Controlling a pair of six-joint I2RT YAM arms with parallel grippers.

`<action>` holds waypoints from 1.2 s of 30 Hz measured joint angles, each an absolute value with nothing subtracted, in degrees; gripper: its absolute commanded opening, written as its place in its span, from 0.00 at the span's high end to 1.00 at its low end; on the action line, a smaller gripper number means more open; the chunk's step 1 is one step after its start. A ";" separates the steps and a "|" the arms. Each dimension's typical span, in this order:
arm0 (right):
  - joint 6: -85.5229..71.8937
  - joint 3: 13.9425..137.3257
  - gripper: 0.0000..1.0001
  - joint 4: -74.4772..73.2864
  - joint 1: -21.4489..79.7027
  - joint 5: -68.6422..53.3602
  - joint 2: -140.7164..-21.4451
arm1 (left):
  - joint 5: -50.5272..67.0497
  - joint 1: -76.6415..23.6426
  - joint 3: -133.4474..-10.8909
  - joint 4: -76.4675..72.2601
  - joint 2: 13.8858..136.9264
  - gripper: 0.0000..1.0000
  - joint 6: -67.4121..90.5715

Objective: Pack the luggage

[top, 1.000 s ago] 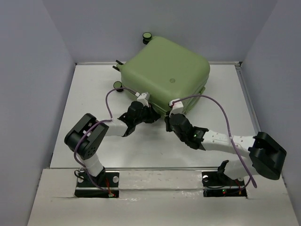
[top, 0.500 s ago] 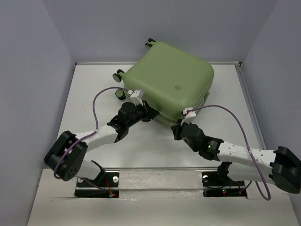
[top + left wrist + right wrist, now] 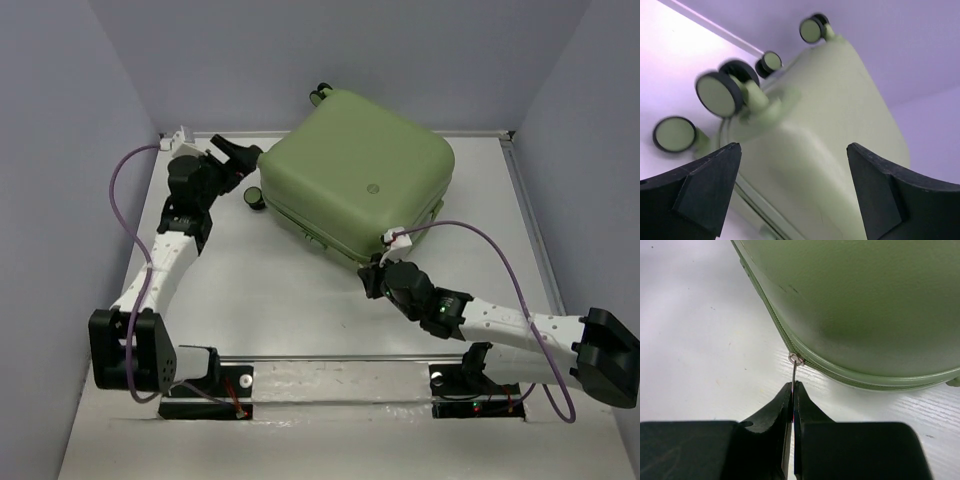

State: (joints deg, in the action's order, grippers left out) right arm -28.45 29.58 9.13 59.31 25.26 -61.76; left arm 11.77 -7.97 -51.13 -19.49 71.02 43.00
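Note:
I need to next close my left gripper on the upper near-side wheel [image 3: 246, 157] [image 3: 730, 92] of the luggage, the one that sits above the lower wheel near the tabletop.
The luggage [image 3: 355, 175], a light olive-green hard shell, lies shut on the white table with its wheels [image 3: 255, 198] toward the back left. My left gripper [image 3: 240, 165] stands open beside that wheeled corner, and nothing is between its fingers. In the left wrist view the luggage [image 3: 830, 125] and a wheel [image 3: 717, 95] fill the space beyond the open left gripper [image 3: 793, 146]. My right gripper [image 3: 372, 272] is at the luggage's near corner. In the right wrist view the right gripper [image 3: 793, 385] is shut on the thin metal zipper pull [image 3: 794, 371] at the luggage's [image 3: 855, 300] seam.
Grey walls close the table in at the back and on both sides. A raised lip [image 3: 512, 150] runs along the right edge. Purple cables [image 3: 125, 175] loop off both arms. The arm bases stand on a rail [image 3: 330, 365] at the near edge.
My left gripper let go at the luggage's front edge, opened wide and swung to the back left by the wheels. The right gripper kept its hold on the zipper pull.

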 measured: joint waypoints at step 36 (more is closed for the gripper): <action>-25.74 32.12 0.93 10.79 59.31 24.29 -68.05 | 19.99 -3.49 -65.10 -35.48 102.87 0.94 57.63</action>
